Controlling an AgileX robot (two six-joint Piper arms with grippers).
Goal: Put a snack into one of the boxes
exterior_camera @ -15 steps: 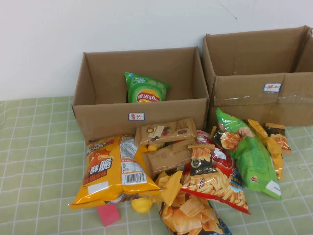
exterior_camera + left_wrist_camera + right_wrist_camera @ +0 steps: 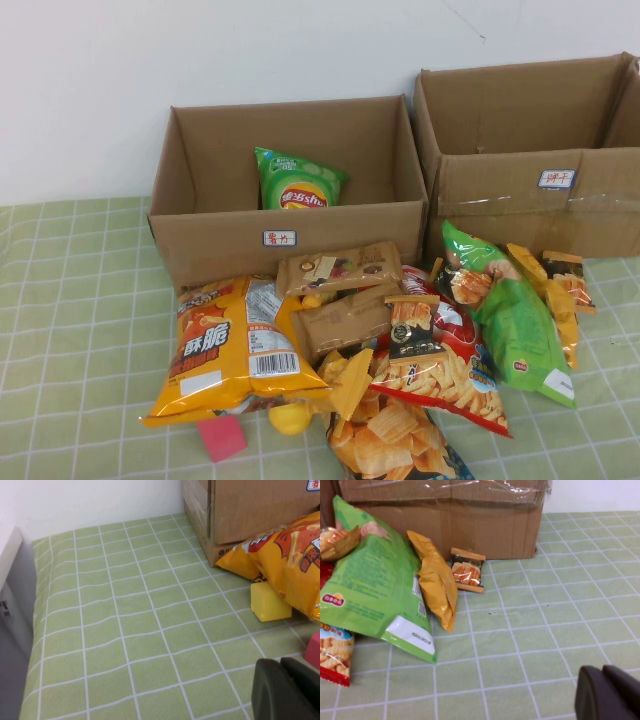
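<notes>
My left gripper moves to the orange bag next and closes on the middle of its side [image 2: 188, 346] [image 2: 289, 575] that faces away from the brown packets.
Two brown cardboard boxes stand at the back of the table, the left box [image 2: 215, 238] and the right box [image 2: 500, 205], each with a white label. A green chip bag [image 2: 297, 180] stands inside the left box. A pile of snacks lies in front: a big orange bag [image 2: 235, 345], brown packets [image 2: 340, 268], a red chip bag [image 2: 440, 372], a green bag [image 2: 510, 315]. Neither arm shows in the high view. My left gripper [image 2: 280, 667] is shut and empty, in front of the snacks, outside the high view [image 2: 285, 555]. My right gripper [image 2: 602, 672] is shut and empty, right of the green bag [image 2: 370, 590].
A yellow block [image 2: 270, 601] and a pink block [image 2: 222, 437] lie by the orange bag. A yellow bag [image 2: 437, 582] and a small brown packet [image 2: 467, 570] lie before the right box [image 2: 470, 527]. Green checked cloth [image 2: 70, 330] covers the table. A white wall is behind.
</notes>
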